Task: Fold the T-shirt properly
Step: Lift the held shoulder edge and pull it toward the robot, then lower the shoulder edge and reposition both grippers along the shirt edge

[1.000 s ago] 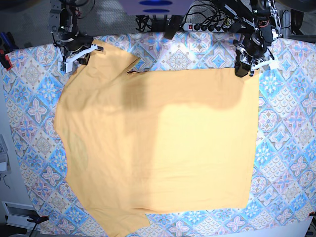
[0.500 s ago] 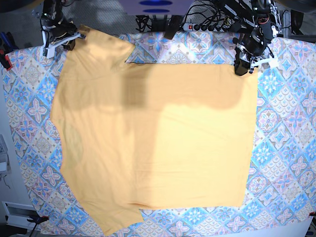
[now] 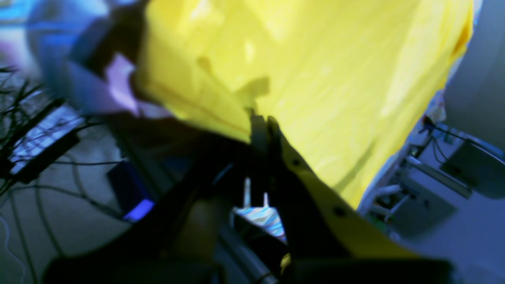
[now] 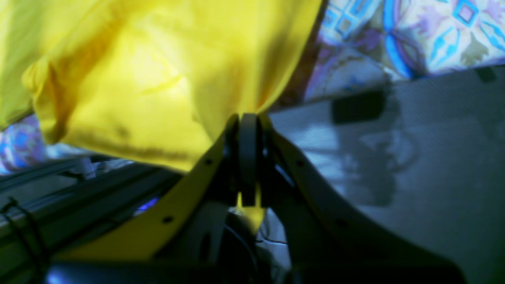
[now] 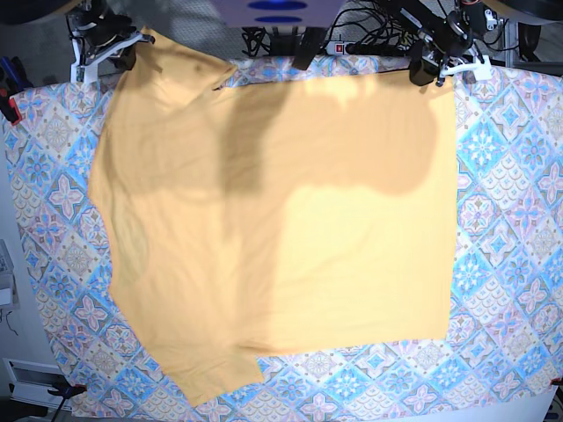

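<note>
Next, my right gripper lets go of the near shoulder edge of the T-shirt just inside the shirt's side edge [image 5: 124, 223], past the near sleeve.
The pale yellow-orange T-shirt [image 5: 273, 220] lies spread over most of the patterned tablecloth [image 5: 501, 264], plain side up; no lettering shows. My left gripper [image 5: 435, 72] is at the near corner of the shirt on my left, shut on its edge; in the left wrist view the jaws [image 3: 262, 126] pinch yellow cloth [image 3: 315, 71]. My right gripper [image 5: 123, 48] is at the near shoulder corner on my right, shut on the shirt's edge; in the right wrist view the closed jaws [image 4: 246, 122] hold yellow cloth [image 4: 138, 79]. A sleeve sticks out at the far side, on my right.
Cables and a power strip [image 5: 369, 46] lie beyond the table's near edge. The tablecloth shows along the right side, left side [image 5: 44, 220] and far edge. A red clamp [image 5: 10, 110] sits at the table's edge.
Both grippers have pulled the shirt's near edge toward my base. The whole shirt has slid away from the table's far edge, and the shirt's near edge now lies nearly straight.
</note>
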Robot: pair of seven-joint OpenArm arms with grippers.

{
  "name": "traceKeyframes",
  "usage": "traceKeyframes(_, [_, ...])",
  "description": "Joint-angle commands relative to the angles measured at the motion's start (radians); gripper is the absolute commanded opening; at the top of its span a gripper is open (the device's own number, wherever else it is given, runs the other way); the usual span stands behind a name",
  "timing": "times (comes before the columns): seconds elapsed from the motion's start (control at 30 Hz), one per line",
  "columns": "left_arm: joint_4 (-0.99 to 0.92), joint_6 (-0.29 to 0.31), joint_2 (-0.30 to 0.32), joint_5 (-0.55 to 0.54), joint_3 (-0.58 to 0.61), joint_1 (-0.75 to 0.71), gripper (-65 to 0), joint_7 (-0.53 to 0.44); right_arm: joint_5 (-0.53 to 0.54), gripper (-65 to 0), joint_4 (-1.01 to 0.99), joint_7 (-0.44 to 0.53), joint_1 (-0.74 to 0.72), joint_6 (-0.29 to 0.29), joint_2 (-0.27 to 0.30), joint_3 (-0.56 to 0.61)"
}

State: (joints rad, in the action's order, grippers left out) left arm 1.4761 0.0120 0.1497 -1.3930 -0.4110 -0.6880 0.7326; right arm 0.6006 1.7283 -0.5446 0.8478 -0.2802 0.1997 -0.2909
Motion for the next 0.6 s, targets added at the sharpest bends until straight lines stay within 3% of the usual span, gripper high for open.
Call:
traceKeyframes(0.0, [0.008,-0.008,0.006,0.008,-0.007,-0.017,-65.0,-0.002,0.003,-64.5,0.014,0.016,0.011,-0.007,0.011,-0.017])
traceKeyframes(0.57, [0.235,-0.008,0.008,0.004,-0.032,-0.106,-65.0,-0.002,0.003,-64.5,0.155,0.019,0.109,-0.009,0.01,-0.031])
